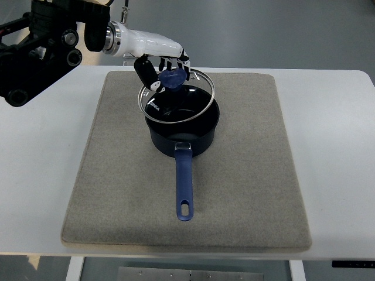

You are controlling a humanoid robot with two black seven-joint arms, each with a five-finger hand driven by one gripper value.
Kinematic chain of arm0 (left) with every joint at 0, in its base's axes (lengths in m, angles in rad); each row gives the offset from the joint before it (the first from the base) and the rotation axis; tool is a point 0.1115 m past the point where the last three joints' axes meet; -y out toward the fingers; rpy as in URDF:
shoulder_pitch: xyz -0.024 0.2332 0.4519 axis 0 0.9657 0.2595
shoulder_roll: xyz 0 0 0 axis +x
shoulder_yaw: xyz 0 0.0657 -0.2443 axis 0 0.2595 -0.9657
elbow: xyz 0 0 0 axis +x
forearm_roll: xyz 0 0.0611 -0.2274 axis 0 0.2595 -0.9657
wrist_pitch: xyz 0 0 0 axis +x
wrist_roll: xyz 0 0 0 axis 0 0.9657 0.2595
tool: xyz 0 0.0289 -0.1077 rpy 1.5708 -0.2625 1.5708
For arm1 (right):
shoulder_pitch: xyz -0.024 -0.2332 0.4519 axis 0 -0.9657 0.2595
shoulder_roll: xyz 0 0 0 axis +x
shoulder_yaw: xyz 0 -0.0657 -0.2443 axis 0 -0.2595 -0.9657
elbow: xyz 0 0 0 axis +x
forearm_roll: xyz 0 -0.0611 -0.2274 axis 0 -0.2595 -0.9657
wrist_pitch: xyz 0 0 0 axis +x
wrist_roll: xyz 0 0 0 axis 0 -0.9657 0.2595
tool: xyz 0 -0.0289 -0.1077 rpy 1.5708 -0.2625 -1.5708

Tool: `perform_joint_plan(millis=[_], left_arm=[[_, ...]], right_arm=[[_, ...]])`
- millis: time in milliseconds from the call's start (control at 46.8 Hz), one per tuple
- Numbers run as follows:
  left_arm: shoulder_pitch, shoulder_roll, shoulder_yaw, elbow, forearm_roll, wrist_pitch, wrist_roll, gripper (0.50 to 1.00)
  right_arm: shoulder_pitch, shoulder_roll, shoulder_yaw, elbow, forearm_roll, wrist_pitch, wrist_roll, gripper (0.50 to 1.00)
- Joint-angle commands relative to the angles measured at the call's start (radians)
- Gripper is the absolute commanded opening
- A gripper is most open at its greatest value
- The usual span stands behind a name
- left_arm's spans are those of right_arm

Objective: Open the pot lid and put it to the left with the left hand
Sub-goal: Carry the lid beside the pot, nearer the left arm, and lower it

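Observation:
Next, I release the glass lid with my left gripper next to the saucepan, over the grey mat's edge (111, 121) close to the black arm.
A dark blue saucepan (183, 130) stands on the grey mat (246, 175), its long blue handle (184, 187) pointing toward the near edge. My left hand (167, 67) comes in from the upper left and is shut on the blue knob (173, 78) of the glass lid (176, 96). The lid is lifted and tilted, hanging over the pot's far-left rim. The pot's inside shows under the glass.
The mat covers the middle of a white table (334, 146). Bare mat lies left of the pot (111, 164) and to its right. The black left arm structure (35, 52) hangs over the table's far-left corner.

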State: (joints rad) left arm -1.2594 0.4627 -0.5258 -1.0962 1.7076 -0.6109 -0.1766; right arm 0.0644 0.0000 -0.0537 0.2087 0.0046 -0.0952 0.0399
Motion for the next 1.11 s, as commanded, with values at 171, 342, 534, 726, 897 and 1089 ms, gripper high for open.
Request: perform_joint_plan(millis=[171, 342, 534, 726, 897, 1089], left_arm=[[0.000, 0.097, 0.001, -0.001, 0.006, 0.000, 0.000, 0.500], [0.015, 0.171, 0.013, -0.001, 0.012, 0.000, 0.000, 0.500], [0.048, 0.243, 0.017, 0.002, 0.015, 0.000, -0.001, 0.500], [0.113, 0.246, 0.017, 0.025, 0.015, 0.000, -0.001, 0.500], [0.158, 0.240, 0.017, 0.036, 0.017, 0.000, 0.000, 0.500], [0.193, 0.232, 0.020, 0.067, 0.017, 0.000, 0.000, 0.500]], right_arm=[[0.000, 0.000, 0.000, 0.000, 0.000, 0.000, 0.000, 0.915], [0.000, 0.000, 0.000, 0.001, 0.000, 0.000, 0.000, 0.915], [0.000, 0.000, 0.000, 0.000, 0.000, 0.000, 0.000, 0.915], [0.000, 0.000, 0.000, 0.001, 0.000, 0.000, 0.000, 0.915], [0.000, 0.000, 0.000, 0.000, 0.000, 0.000, 0.000, 0.915], [0.000, 0.000, 0.000, 0.000, 0.000, 0.000, 0.000, 0.915]])
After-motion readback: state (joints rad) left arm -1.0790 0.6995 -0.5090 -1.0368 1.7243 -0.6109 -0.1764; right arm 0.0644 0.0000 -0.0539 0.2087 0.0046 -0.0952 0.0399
